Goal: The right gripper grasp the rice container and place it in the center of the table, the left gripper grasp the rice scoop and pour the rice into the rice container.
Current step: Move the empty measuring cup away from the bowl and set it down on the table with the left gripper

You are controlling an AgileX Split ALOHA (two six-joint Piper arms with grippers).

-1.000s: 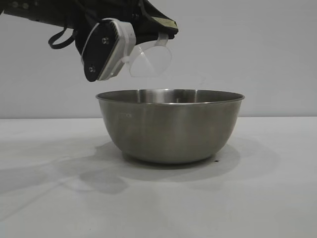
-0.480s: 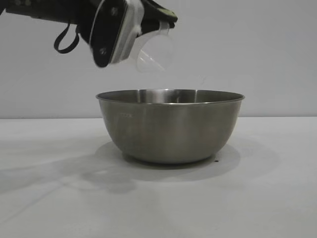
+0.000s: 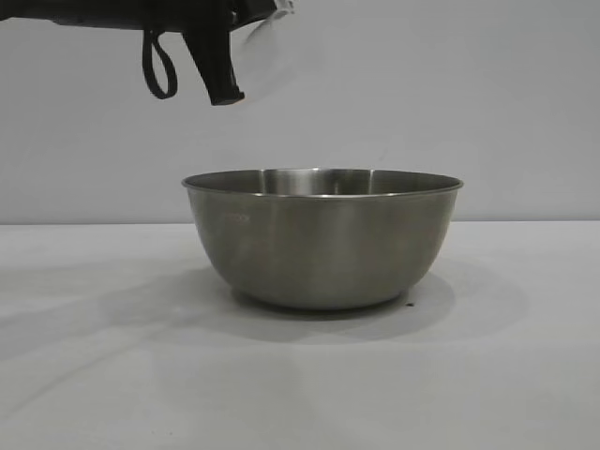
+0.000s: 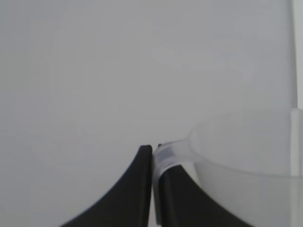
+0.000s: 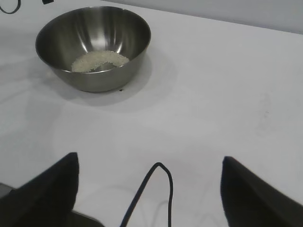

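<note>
Next, I set the rice scoop down on the white table [image 3: 117,283], next to the rice container, over on the side where my left gripper is.
The rice container [image 3: 322,236], a wide steel bowl, stands on the white table [image 3: 112,375]. In the right wrist view the bowl [image 5: 94,47] holds a small heap of white rice [image 5: 99,60]. My left gripper [image 4: 154,156] is shut on the handle of the translucent rice scoop [image 4: 246,161]. In the exterior view the left arm [image 3: 211,47] is high above the bowl's left side, at the top edge, and only a sliver of the scoop [image 3: 272,11] shows. My right gripper [image 5: 149,170] is open and empty, well away from the bowl above the table.
A thin black cable [image 5: 156,189] loops between the right gripper's fingers. A cable loop [image 3: 157,66] hangs from the left arm. A plain grey wall stands behind the table.
The left gripper has risen with the scoop from just above the bowl's rim toward the top edge, and its wrist has turned. The bowl has not moved.
</note>
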